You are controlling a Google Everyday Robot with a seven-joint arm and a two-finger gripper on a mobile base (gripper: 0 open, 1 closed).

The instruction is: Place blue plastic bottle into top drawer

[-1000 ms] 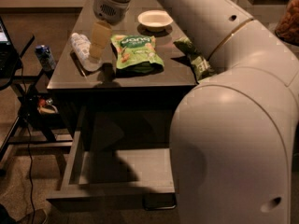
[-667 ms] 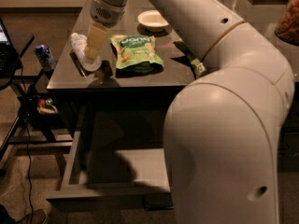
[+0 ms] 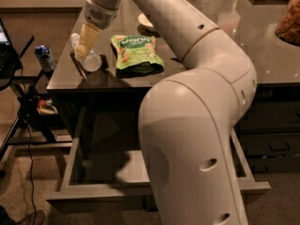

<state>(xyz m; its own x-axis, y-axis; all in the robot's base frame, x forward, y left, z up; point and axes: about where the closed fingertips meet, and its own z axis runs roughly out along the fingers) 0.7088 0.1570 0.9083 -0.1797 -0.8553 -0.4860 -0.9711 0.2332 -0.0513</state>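
Note:
The gripper needs to close around the middle of the blue plastic bottle (image 3: 84,50), beside the green snack bag.
The plastic bottle (image 3: 92,60) lies on the left part of the dark tabletop (image 3: 112,78), pale and translucent, partly hidden by the gripper. My gripper (image 3: 86,42) reaches down from above and sits right at the bottle's upper end. The top drawer (image 3: 98,191) stands pulled out below the tabletop. Its grey inside shows on the left, and my arm hides its right part.
A green snack bag (image 3: 136,53) lies right of the bottle. A white bowl (image 3: 144,20) sits behind it, half hidden by my arm. A small blue can (image 3: 44,57) stands on a stand to the left, with cables (image 3: 29,149) below. My large arm (image 3: 197,125) runs through the middle.
My gripper has come down and to the left, and is still above the bottle. The bottle and snack bag have stayed in place.

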